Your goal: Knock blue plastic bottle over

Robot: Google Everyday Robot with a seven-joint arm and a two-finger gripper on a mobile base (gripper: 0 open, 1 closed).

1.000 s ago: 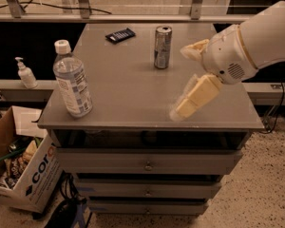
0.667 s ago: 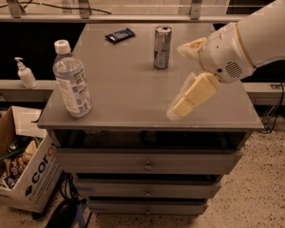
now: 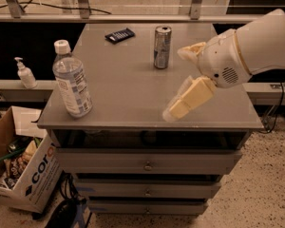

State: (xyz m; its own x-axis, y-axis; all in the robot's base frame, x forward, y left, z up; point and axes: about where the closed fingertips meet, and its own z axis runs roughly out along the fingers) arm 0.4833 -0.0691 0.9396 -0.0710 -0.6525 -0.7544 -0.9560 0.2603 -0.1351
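I will next grip the blue plastic bottle's printed label [image 3: 75, 89], below its shoulder.
The blue plastic bottle [image 3: 71, 80] stands upright near the front left corner of the grey cabinet top [image 3: 123, 84]; it has a white cap and a printed label. My gripper [image 3: 180, 82] hangs over the right front part of the top, well to the right of the bottle and apart from it. Its two cream fingers are spread wide, one near the silver can [image 3: 162, 47], the other [image 3: 189, 99] lower toward the front edge. Nothing is between them.
The silver can stands at the middle back of the top. A small dark flat packet [image 3: 119, 34] lies at the back left. A white pump-dispenser bottle [image 3: 25, 74] stands on a ledge to the left. A cardboard box [image 3: 23, 165] sits on the floor at the left.
My gripper has shifted a little to the left, toward the bottle. The bottle, can and packet have not moved.
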